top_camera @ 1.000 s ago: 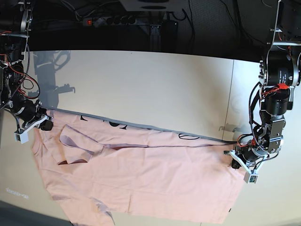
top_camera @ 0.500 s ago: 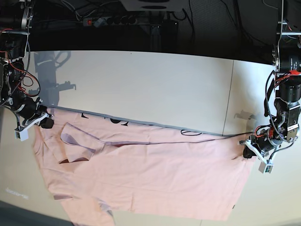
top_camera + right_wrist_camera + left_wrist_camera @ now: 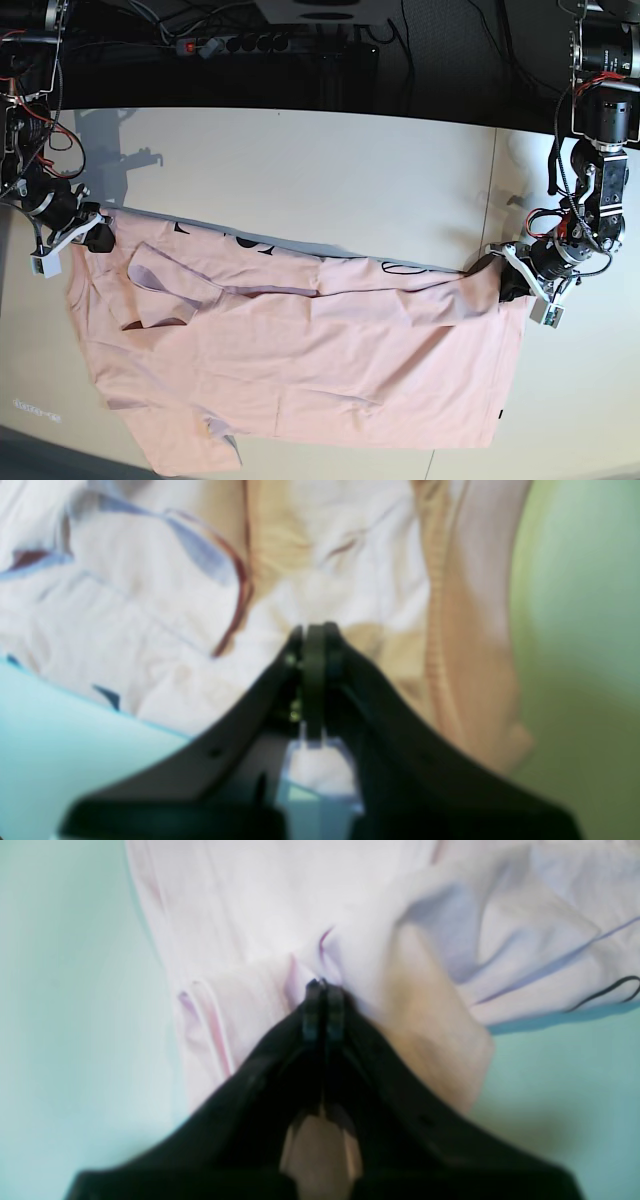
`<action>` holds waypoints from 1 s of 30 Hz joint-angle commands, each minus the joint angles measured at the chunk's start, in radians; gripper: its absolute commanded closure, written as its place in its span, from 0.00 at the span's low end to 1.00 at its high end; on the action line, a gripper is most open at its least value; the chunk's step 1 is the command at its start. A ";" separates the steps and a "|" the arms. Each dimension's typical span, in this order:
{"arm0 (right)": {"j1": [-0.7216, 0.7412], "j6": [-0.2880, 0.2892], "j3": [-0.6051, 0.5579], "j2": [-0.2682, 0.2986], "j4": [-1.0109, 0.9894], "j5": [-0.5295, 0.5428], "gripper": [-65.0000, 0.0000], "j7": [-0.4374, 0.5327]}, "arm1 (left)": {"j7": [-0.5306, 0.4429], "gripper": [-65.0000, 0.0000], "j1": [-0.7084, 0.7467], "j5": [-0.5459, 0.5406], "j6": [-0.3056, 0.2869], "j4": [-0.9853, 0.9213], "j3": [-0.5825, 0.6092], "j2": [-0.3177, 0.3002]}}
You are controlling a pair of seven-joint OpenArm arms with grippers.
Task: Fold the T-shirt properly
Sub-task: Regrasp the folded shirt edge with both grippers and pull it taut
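Note:
Next, I pull the T-shirt's near left corner out flat with my left gripper, as it is bunched there, then open that gripper and take the top layer's edge [image 3: 455, 276].
The pale pink T-shirt [image 3: 300, 360] lies spread across the white table [image 3: 330, 180], plain side up, with black lettering showing along its far edge. A sleeve [image 3: 160, 295] is folded over on the left. My left gripper [image 3: 512, 280] is shut on the shirt's far right corner; in the left wrist view the gripper [image 3: 322, 986] pinches bunched cloth [image 3: 360, 940]. My right gripper [image 3: 95, 235] is shut on the far left corner; in the right wrist view the gripper [image 3: 314, 630] has its jaws closed on the cloth [image 3: 325, 555].
A seam between table panels [image 3: 490, 200] runs down the right side. Cables and a power strip [image 3: 235, 42] lie behind the table's far edge. The shirt's lower hem reaches near the table's front edge [image 3: 100, 460].
My left gripper has lifted and drawn the right corner toward the far side. My right gripper has moved its corner slightly farther back. The shirt's far edge is slacker, bunched near the right corner.

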 commanded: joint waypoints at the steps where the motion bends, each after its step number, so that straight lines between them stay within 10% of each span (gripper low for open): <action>1: -0.023 0.048 0.002 0.013 0.016 -0.058 1.00 -0.090 | 0.148 1.00 0.021 0.072 0.006 -0.008 0.011 -0.010; 22: -0.032 0.048 0.005 0.012 0.080 -0.048 1.00 -0.086 | 0.126 1.00 -0.067 0.076 0.077 0.011 0.011 -0.140; 27: -0.032 0.048 0.005 0.011 0.080 -0.049 1.00 -0.083 | 0.204 0.60 -0.105 0.035 0.087 0.084 0.011 -0.142; 30: -0.032 0.048 0.005 0.010 0.080 -0.053 1.00 -0.083 | 0.290 0.58 -0.101 -0.050 0.100 0.144 0.008 -0.167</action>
